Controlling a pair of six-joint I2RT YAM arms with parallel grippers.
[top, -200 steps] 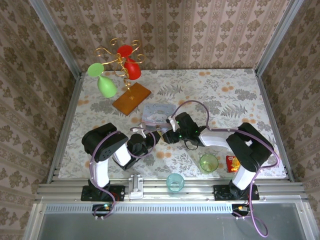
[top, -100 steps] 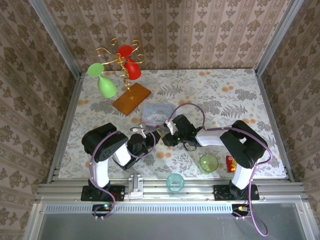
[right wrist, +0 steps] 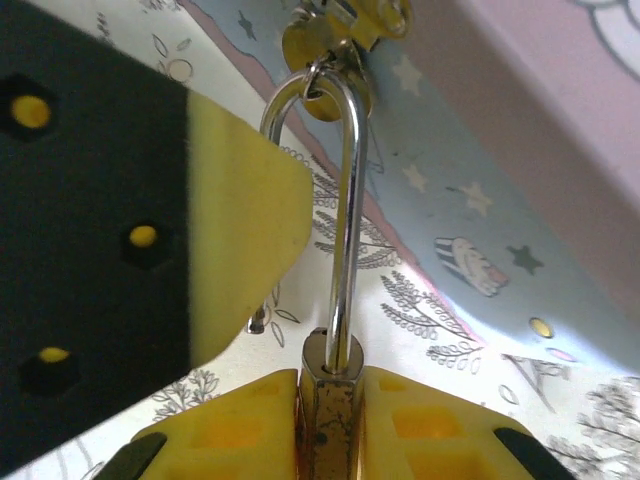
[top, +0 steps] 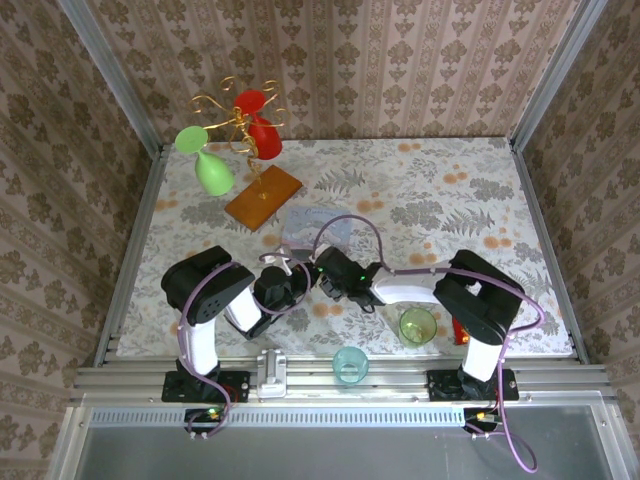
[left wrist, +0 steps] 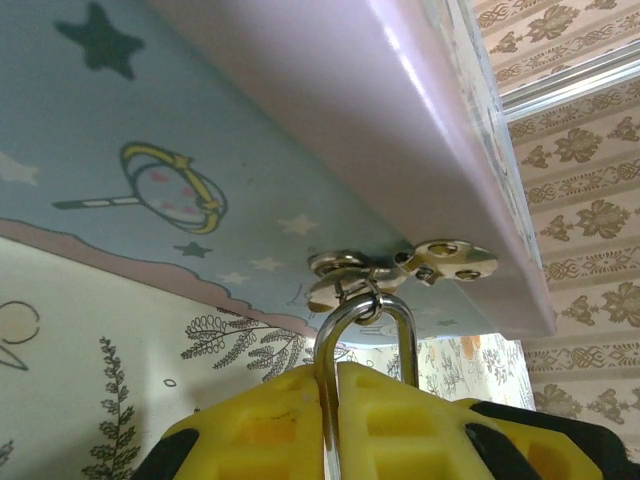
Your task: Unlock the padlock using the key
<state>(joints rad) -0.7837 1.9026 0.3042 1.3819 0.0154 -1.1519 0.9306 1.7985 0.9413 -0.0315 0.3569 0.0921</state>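
The padlock body's broad sides are pinched in my right gripper, so it should open and take the padlock body's narrow edges (right wrist: pixel 330 430) while my left gripper steadies the padlock's shackle.
The padlock hangs from the metal hasp (left wrist: pixel 400 268) of a pale blue cartoon tin (top: pixel 312 226) with a pink lid. Its silver shackle (left wrist: pixel 340 330) loops through the hasp ring. My left gripper (left wrist: pixel 336 378) is shut on one leg of the shackle, yellow fingers pressed together. My right gripper (right wrist: pixel 330 385) is shut on the brass padlock body (right wrist: pixel 330 400), the shackle (right wrist: pixel 345 200) rising from it to the hasp. The left gripper's finger (right wrist: pixel 240 220) stands just left of the shackle. From above, both grippers (top: pixel 303 278) (top: pixel 322 272) meet below the tin. I cannot make out the key.
A green cup (top: pixel 417 326) and a teal cup (top: pixel 350 364) stand near the front edge by the right arm. A gold wire stand on a wooden base (top: pixel 262 195) carries green and red goblets at the back left. Patterned walls enclose the table.
My right gripper has moved left up to the left gripper and closed on the padlock body. The left gripper has kept its hold and place.
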